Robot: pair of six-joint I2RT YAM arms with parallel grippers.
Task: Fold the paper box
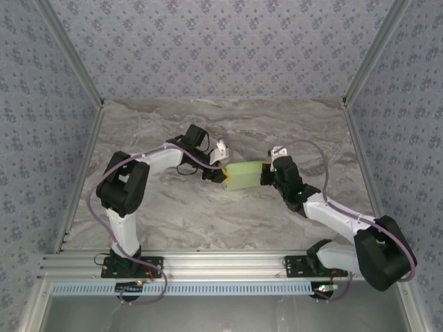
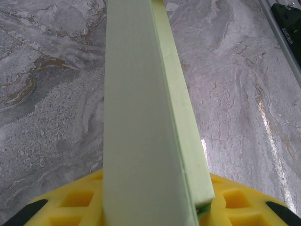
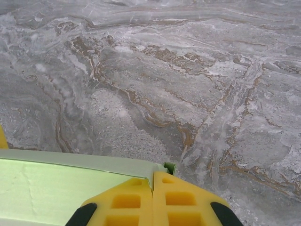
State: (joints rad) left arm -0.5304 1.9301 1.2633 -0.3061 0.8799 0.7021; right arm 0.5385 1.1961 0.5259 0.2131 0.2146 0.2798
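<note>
The paper box's side gapes around a green tab between my left fingers, which should open, turn and pinch that side's end corner (image 1: 230,167).
The paper box (image 1: 243,176) is a small pale green card box, held just above the middle of the marble table between both arms. My left gripper (image 1: 225,179) is shut on its left end. In the left wrist view the paper box (image 2: 141,117) runs straight away from between the yellow fingers (image 2: 70,205). My right gripper (image 1: 267,174) grips the box's right end. In the right wrist view the right gripper (image 3: 153,195) has its yellow fingers pressed together on a thin card wall of the paper box (image 3: 56,183), and a small green tab (image 3: 170,167) pokes out beyond them.
The grey marble table (image 1: 221,124) is enclosed by patterned walls at the back and both sides. An aluminium rail (image 1: 221,266) carrying the arm bases runs along the near edge. A metal frame edge (image 2: 282,33) shows at the upper right of the left wrist view.
</note>
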